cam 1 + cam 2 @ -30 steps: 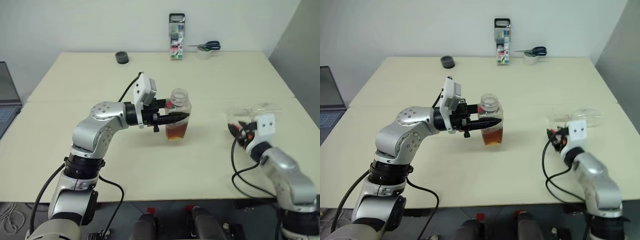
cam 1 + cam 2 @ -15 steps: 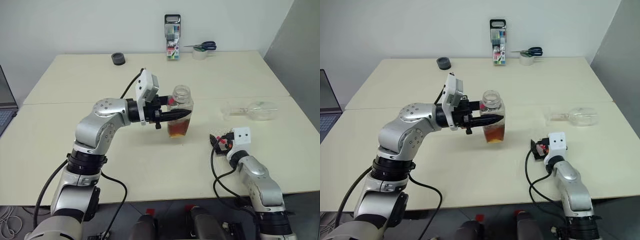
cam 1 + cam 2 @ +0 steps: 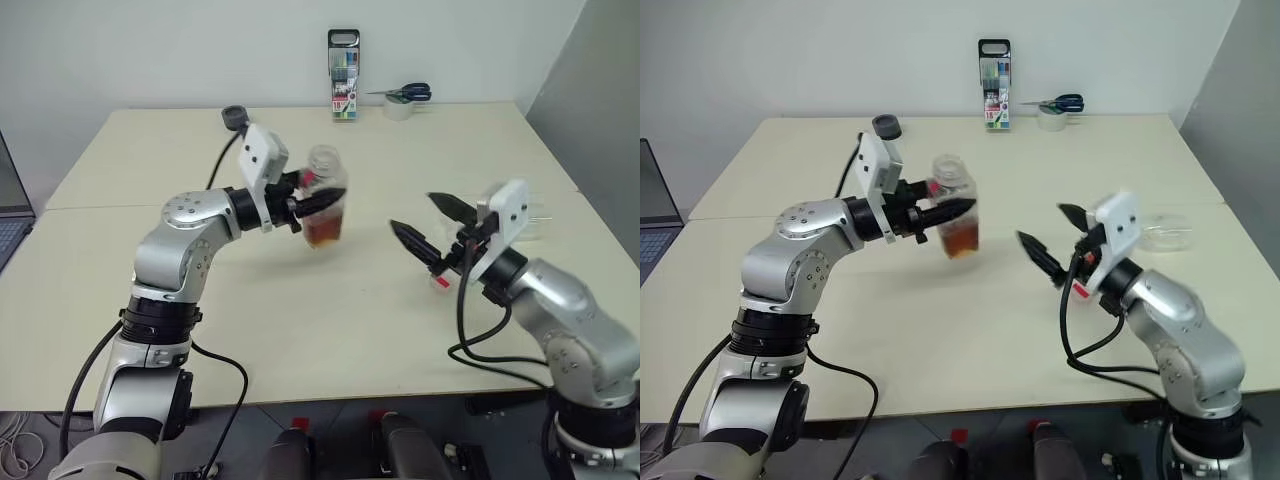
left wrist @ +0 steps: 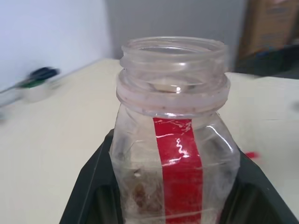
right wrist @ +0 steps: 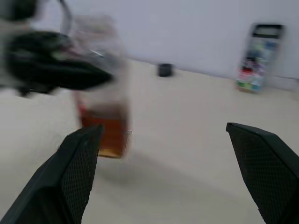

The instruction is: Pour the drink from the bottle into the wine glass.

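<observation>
Next, I set the bottle upright on the table (image 3: 220, 241) in front of the small black roll, just nearer than the seam, using my left gripper.
The bottle (image 3: 323, 200) is uncapped and hangs slightly tilted above the table, with my left gripper (image 3: 335, 201) shut across its middle. The amber drink (image 3: 322, 231) fills its lower part. In the left wrist view the bottle (image 4: 177, 140), with its red label strip, sits between the black fingers (image 4: 88, 186). My right gripper (image 3: 411, 211) is raised above the table to the right of the bottle. Its jaws are wide open and empty, and point toward the bottle (image 5: 103, 93). The wine glass (image 3: 1165, 232) lies on its side on the table behind my right wrist, partly hidden.
At the back edge of the table (image 3: 300, 320) stand a pen case (image 3: 343, 75), scissors on a tape roll (image 3: 405, 98) and a small black roll (image 3: 235, 117). A laptop (image 3: 5, 200) sits off the table's left edge.
My right arm has lifted off the table and swung left toward the bottle, its jaws opening wide. My left arm has carried the bottle a little left and farther away.
</observation>
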`<action>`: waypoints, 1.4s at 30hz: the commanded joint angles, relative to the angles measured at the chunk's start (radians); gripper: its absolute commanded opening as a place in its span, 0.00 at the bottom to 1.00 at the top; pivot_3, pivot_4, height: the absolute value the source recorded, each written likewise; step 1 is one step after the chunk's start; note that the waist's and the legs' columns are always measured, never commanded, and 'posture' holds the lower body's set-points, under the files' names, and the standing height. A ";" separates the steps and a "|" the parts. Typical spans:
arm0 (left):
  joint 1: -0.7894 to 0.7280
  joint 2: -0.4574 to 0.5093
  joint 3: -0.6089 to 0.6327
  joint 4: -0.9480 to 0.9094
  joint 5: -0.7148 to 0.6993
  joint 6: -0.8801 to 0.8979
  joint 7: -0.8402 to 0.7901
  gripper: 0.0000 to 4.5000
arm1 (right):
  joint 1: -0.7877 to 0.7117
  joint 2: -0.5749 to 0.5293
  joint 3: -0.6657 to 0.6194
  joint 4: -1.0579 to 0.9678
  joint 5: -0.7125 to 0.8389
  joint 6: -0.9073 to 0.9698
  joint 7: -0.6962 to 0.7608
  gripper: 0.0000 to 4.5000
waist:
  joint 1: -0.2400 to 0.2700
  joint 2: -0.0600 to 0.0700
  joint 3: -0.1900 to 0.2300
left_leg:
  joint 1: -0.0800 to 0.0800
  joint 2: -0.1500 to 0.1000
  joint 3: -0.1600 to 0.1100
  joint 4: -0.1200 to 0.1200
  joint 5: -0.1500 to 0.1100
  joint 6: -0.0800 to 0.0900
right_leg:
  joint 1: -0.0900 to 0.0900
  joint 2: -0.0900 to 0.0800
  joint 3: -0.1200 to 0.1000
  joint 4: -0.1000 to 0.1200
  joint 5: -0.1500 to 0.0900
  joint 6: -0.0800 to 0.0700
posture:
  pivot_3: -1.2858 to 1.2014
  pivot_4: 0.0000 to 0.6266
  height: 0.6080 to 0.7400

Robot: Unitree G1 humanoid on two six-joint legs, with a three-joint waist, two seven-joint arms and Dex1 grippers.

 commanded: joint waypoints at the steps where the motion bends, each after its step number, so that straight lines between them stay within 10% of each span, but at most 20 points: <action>1: -0.037 0.000 0.087 0.057 0.100 -0.099 0.189 0.44 | -0.125 -0.039 -0.009 0.007 0.180 0.105 0.080 0.99 | 0.004 0.000 0.000 | 0.000 0.000 0.000 0.000 0.000 0.000 | 0.000 0.000 0.000 0.000 0.000 0.000 | 0.52 0.24 1.00; 11: 0.049 -0.029 0.232 0.132 0.171 -0.202 0.463 0.44 | -0.201 -0.050 0.106 0.101 0.144 0.059 0.166 0.99 | 0.011 -0.001 0.000 | -0.003 -0.002 0.001 0.000 0.000 0.000 | -0.002 -0.006 0.000 -0.002 0.000 0.000 | 0.52 0.24 1.00; 34: 0.139 -0.028 0.310 0.431 0.113 -0.427 0.361 0.44 | -0.211 -0.011 0.131 0.133 0.071 -0.007 0.154 0.99 | 0.010 -0.002 0.000 | -0.002 -0.002 0.000 0.000 0.000 0.000 | -0.002 -0.006 -0.001 -0.001 0.000 0.000 | 0.52 0.24 1.00; 42: 0.154 -0.030 0.306 0.426 0.116 -0.428 0.371 0.99 | -0.198 -0.011 0.125 0.126 0.062 -0.005 0.144 1.00 | 0.010 -0.002 0.000 | -0.002 -0.002 0.000 0.000 0.000 0.000 | -0.002 -0.006 -0.001 0.000 0.000 0.000 | 0.52 0.24 1.00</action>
